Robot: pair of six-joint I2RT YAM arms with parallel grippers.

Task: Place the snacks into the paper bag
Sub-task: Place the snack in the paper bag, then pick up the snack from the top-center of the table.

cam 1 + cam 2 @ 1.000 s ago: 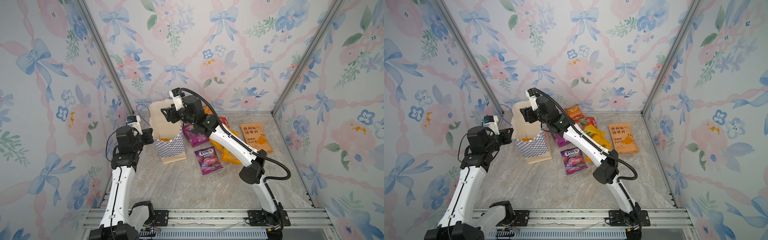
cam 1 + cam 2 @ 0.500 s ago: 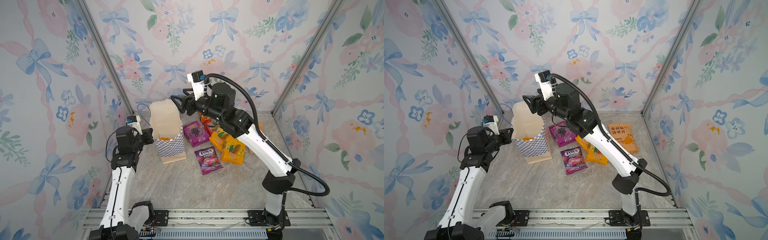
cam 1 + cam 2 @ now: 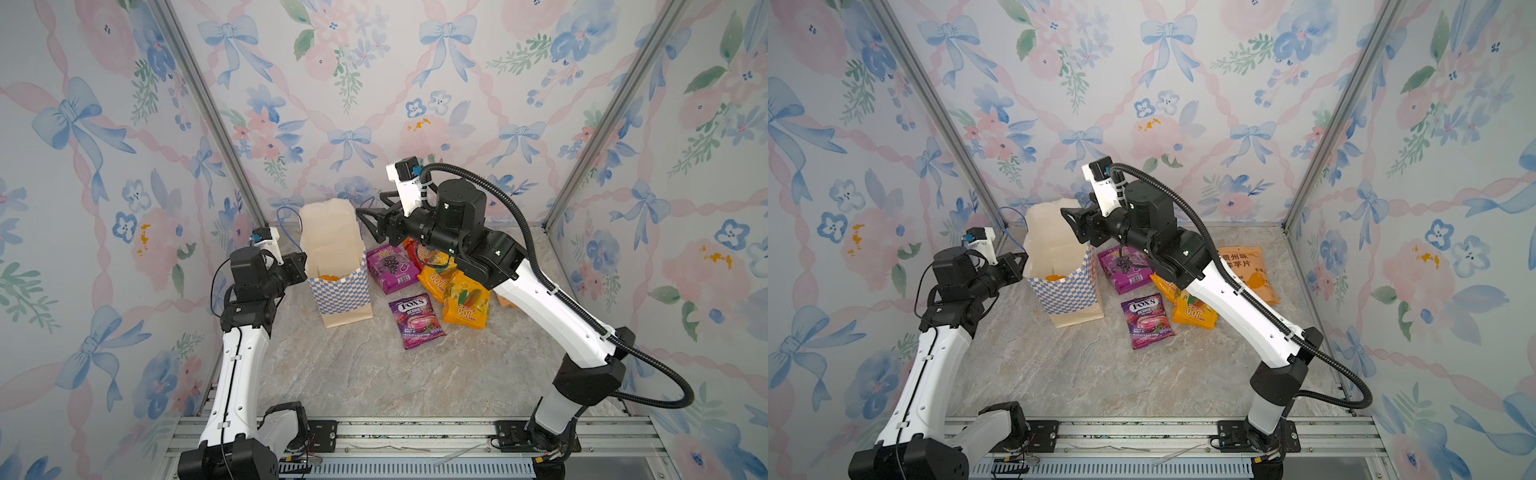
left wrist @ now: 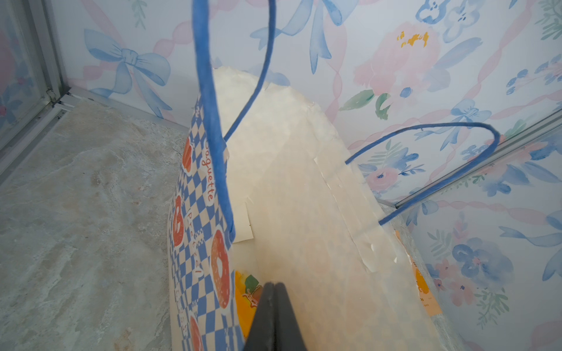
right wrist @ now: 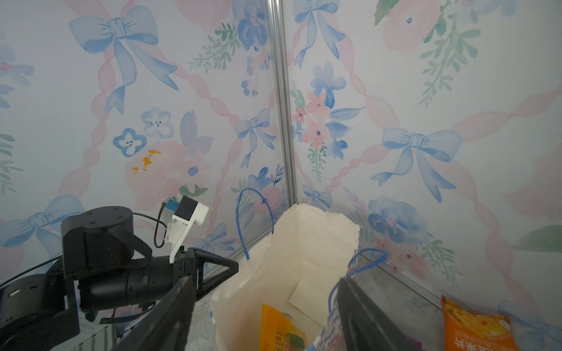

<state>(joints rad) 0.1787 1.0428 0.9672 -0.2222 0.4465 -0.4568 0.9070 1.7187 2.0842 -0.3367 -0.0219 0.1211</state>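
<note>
The robot's left gripper is shut next to the paper bag's rim, so it should open, pinch the rim by the blue handle's end (image 4: pixel 231 235) and pull the bag's opening wider.
The blue-and-white checkered paper bag (image 3: pixel 340 291) (image 3: pixel 1065 291) stands open at the back left. A yellow-orange snack packet (image 3: pixel 330 275) (image 5: pixel 281 328) lies inside it. My left gripper (image 3: pixel 301 266) (image 4: pixel 273 287) is shut beside the bag's left rim, holding nothing. Beside and above the right rim, my right gripper (image 3: pixel 365 224) (image 5: pixel 264 281) is open and holds nothing. More snacks lie to the right of the bag: a purple grape packet (image 3: pixel 390 266), a purple Fox's packet (image 3: pixel 415 320), yellow-orange packets (image 3: pixel 463 301) and a red one (image 3: pixel 411 249). The tan kraft pouch (image 3: pixel 1246 274) lies farther right.
Floral walls with metal corner posts (image 3: pixel 232 158) close in the marble table (image 3: pixel 374 374) on three sides. The bag's blue cord handles (image 4: pixel 213 121) stick up above its rim. The right arm (image 3: pixel 540 303) stretches over the snack pile.
My right gripper has pulled up out of the bag's mouth and moved right, opening slightly wider. The left gripper and the bag have stayed put.
</note>
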